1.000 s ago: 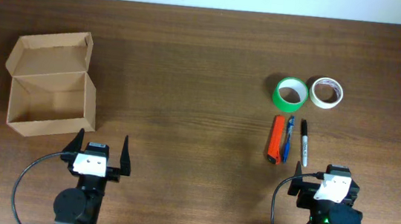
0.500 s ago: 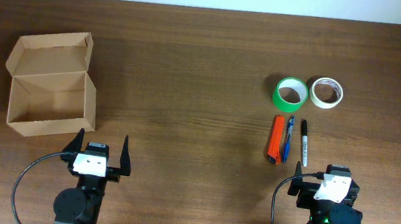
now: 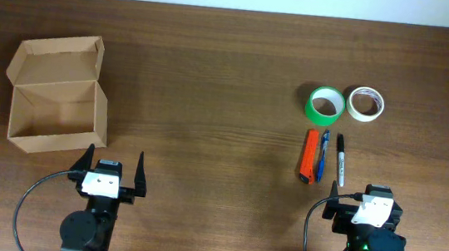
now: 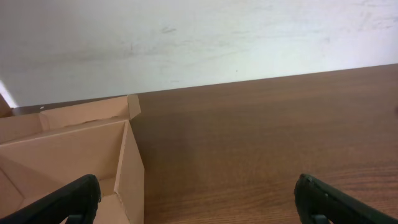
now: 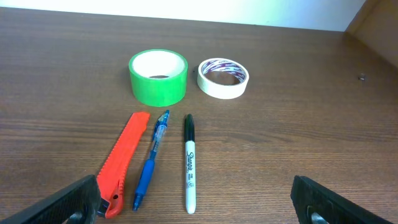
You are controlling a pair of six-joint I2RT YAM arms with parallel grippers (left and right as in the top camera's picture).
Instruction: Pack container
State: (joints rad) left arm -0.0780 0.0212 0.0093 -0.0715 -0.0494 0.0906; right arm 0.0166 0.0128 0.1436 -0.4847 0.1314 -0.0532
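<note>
The robot's left gripper will next go to the tan cardboard container and close on the top edge of its side (image 3: 96,106) (image 4: 122,155) facing the tape rolls.
The tan cardboard container (image 3: 57,115) stands open at the left, its flap lid tilted back; it looks empty and also shows in the left wrist view (image 4: 68,158). At the right lie a green tape roll (image 3: 324,105), a white tape roll (image 3: 365,104), an orange box cutter (image 3: 310,155), a blue pen (image 3: 322,155) and a black-capped marker (image 3: 340,159). They also show in the right wrist view: green roll (image 5: 158,77), white roll (image 5: 222,78), cutter (image 5: 124,162), pen (image 5: 150,160), marker (image 5: 189,163). My left gripper (image 3: 110,169) is open just right of the box's front. My right gripper (image 3: 367,197) is open below the marker.
The brown wooden table (image 3: 210,99) runs to a pale wall at the back. Black cables loop beside both arm bases at the front edge.
</note>
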